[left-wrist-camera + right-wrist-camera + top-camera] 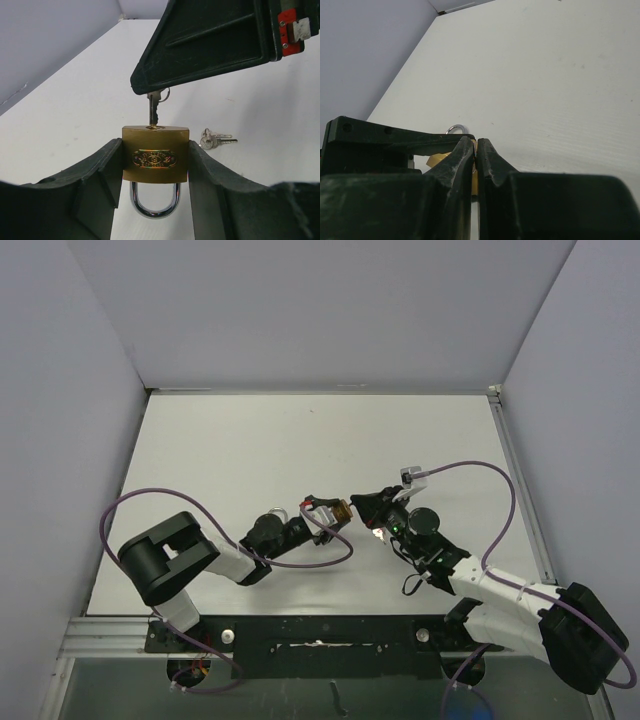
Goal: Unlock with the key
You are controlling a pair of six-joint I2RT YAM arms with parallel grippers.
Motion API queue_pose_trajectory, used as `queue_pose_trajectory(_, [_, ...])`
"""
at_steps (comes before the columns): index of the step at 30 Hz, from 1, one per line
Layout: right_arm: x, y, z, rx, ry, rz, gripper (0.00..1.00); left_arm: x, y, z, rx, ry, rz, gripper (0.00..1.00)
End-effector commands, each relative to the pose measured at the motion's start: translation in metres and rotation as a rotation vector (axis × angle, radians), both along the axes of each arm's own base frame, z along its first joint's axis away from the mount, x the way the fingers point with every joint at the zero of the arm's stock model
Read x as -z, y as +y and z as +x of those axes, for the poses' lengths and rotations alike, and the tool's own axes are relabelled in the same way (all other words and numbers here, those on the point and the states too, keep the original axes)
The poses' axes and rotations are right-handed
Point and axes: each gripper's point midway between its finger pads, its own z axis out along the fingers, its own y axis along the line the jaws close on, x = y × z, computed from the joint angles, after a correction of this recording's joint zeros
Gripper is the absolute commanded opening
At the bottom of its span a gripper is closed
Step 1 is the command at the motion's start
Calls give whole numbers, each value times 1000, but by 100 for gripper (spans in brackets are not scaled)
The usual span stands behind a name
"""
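I can see the key's toothed blade still partly out of the padlock's keyhole, so I should keep my right gripper shut on the key (156, 94) and push it deeper before letting go of it.
My left gripper (155, 165) is shut on a brass padlock (155, 153), pinching its body from both sides, with the steel shackle (155, 202) closed and pointing toward the wrist. My right gripper (475, 147) is shut on a silver key (153, 107) whose blade sits in the keyhole on the padlock's far face. In the top view the padlock (336, 511) is held above the table between the left gripper (322, 514) and the right gripper (357, 504). In the right wrist view the padlock (437, 159) and its shackle (456, 129) show behind my fingers.
A small bunch of spare keys (214, 140) lies on the white table (300, 440) just right of the padlock. Grey walls close the table on the left, back and right. Purple cables loop beside both arms.
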Motion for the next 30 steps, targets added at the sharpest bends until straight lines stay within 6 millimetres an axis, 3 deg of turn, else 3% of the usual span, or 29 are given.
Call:
queue_pose_trajectory(1, [-16, -2, 1, 21, -47, 36, 0, -72, -4, 2, -2, -134, -194, 0])
queue_pose_trajectory(30, [-5, 14, -5, -66, -23, 5, 0, -109, -13, 2, 31, -154, -260, 0])
